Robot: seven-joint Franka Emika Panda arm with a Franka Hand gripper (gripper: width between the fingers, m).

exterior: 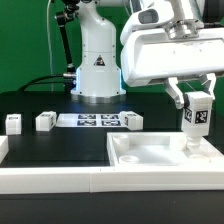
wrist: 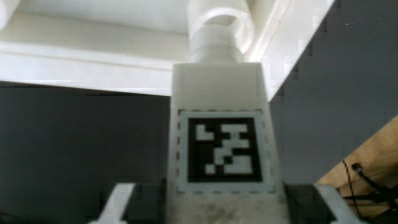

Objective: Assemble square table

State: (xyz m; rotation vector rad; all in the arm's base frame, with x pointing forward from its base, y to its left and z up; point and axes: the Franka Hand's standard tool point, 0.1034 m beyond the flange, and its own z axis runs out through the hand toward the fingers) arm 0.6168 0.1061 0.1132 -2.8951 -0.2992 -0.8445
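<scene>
The white leg, now held upright above the white top, will stand upright in the white top's corner (exterior: 197, 154) (wrist: 219, 16) next to the front border rail when my gripper lets go of it.
In the exterior view, the square table's white tray-like top (exterior: 150, 155) lies at the front right. My gripper (exterior: 197, 108) is shut on one white leg (exterior: 197, 120), held upright with its tag facing out. The leg's thin lower end hangs above the top's front right corner. The wrist view looks along this tagged leg (wrist: 222, 130), which sits between the two fingers (wrist: 128, 205). Its narrow end (wrist: 217, 35) is above the white top (wrist: 80, 45). Three more legs (exterior: 13, 122) (exterior: 45, 121) (exterior: 133, 120) lie loose on the black table.
The marker board (exterior: 95, 120) lies flat between the loose legs. A long white border rail (exterior: 50, 180) runs along the front edge. The arm's white base (exterior: 97, 65) stands at the back, before a green backdrop.
</scene>
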